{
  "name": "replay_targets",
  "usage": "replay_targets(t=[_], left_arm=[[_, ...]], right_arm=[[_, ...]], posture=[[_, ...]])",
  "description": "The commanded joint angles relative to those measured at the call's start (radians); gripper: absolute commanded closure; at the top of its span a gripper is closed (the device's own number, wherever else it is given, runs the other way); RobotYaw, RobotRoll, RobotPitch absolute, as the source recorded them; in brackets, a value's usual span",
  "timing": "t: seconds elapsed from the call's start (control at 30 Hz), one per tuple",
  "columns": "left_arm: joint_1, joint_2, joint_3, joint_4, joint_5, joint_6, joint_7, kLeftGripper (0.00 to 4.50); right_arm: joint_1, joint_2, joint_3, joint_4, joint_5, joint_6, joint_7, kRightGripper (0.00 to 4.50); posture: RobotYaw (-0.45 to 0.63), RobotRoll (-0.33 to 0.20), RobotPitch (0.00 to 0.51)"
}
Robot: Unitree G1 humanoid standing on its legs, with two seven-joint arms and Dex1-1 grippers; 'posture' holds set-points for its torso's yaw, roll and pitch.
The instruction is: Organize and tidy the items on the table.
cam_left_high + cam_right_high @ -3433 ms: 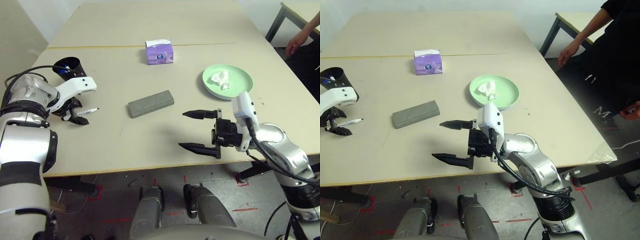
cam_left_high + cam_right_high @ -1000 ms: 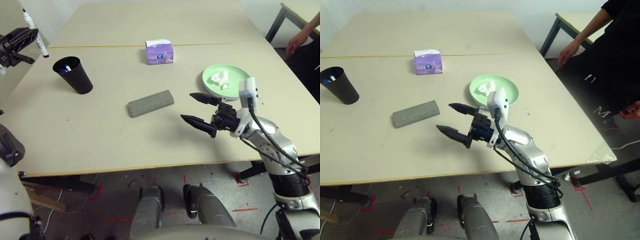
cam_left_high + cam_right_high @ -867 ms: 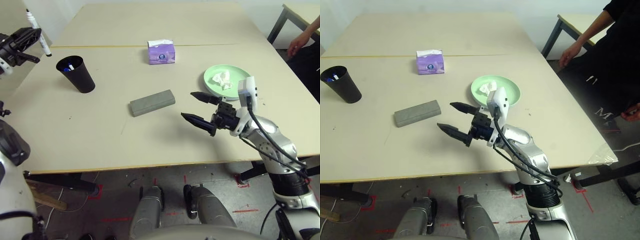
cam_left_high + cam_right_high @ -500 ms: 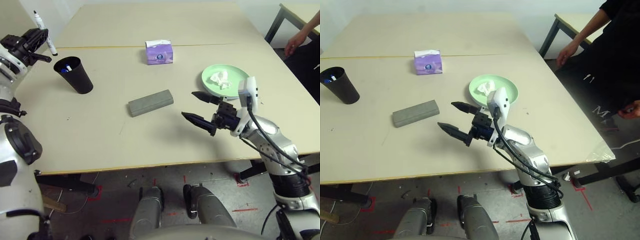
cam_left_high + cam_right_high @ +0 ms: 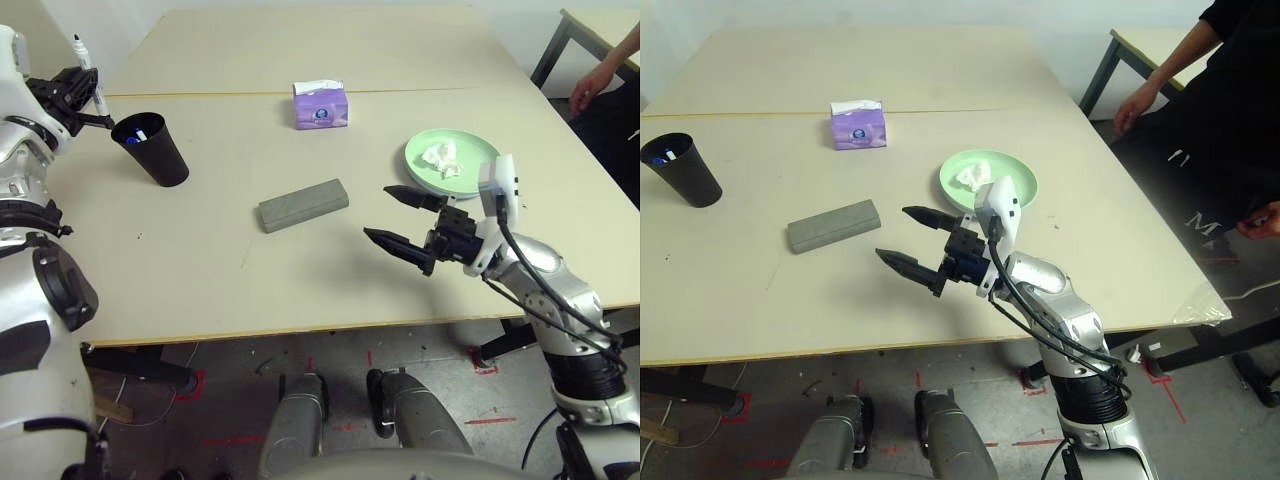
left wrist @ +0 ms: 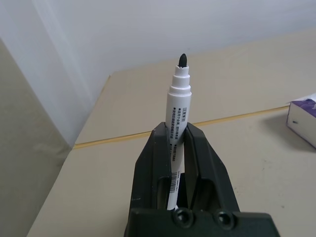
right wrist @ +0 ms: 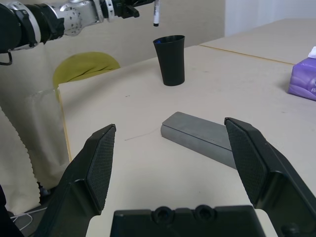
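Observation:
The robot's left gripper should release the white marker, now held just beside and above the cup, inside the black cup (image 5: pixel 130 136), beside the blue-capped marker.
My left gripper (image 5: pixel 80 90) is shut on a white marker (image 5: pixel 84 58) with a black end, held upright at the table's far left, just beside and above a black cup (image 5: pixel 150 148). The left wrist view shows the marker (image 6: pixel 177 103) clamped between the black fingers (image 6: pixel 152 158). A blue-capped marker (image 5: pixel 140 130) stands inside the cup. The grey glasses case (image 5: pixel 303 205) lies mid-table. My right gripper (image 5: pixel 378 213) hovers open and holds nothing, to the right of the case (image 7: pixel 202 138). A crumpled tissue (image 5: pixel 440 158) rests on the light-green plate (image 5: pixel 478 150).
A purple tissue box (image 5: pixel 320 105) stands at the back centre near the table's seam (image 5: pixel 220 94). A person (image 5: pixel 1230 100) stands at the right, a hand (image 5: pixel 590 90) near a second table. Bare tabletop (image 5: pixel 200 270) lies in front of the case.
My left gripper has carried the raised marker rightward, towards the black cup. The right gripper has stayed open in place.

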Motion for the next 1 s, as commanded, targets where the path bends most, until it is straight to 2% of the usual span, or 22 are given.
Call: replay_targets(t=[0.03,0.37,0.73,0.77,1.0], left_arm=[[0.023,-0.01,-0.005,0.024,0.015,-0.011,0.008,4.25],[0.087,-0.033,-0.019,0.028,0.038,-0.01,0.021,4.25],[0.096,-0.039,-0.009,0.028,0.037,-0.014,0.036,4.25],[0.097,-0.04,-0.006,0.027,0.034,-0.018,0.034,3.52],[0.091,-0.046,0.011,0.028,0.02,-0.02,0.027,1.18]], right_arm=[[0.014,-0.012,-0.006,-0.024,0.007,0.013,0.001,0.0],[0.012,-0.022,-0.012,-0.04,0.017,0.025,0.002,0.0],[0.007,-0.019,-0.009,-0.039,0.017,0.029,0.004,0.0],[0.007,-0.018,-0.007,-0.039,0.017,0.029,0.004,0.0],[0.012,-0.02,-0.008,-0.039,0.015,0.028,0.005,0.0]], posture=[[-0.07,0.0,0.161],[-0.07,0.0,0.165],[-0.07,0.0,0.165],[-0.07,0.0,0.164],[-0.07,0.0,0.162]])
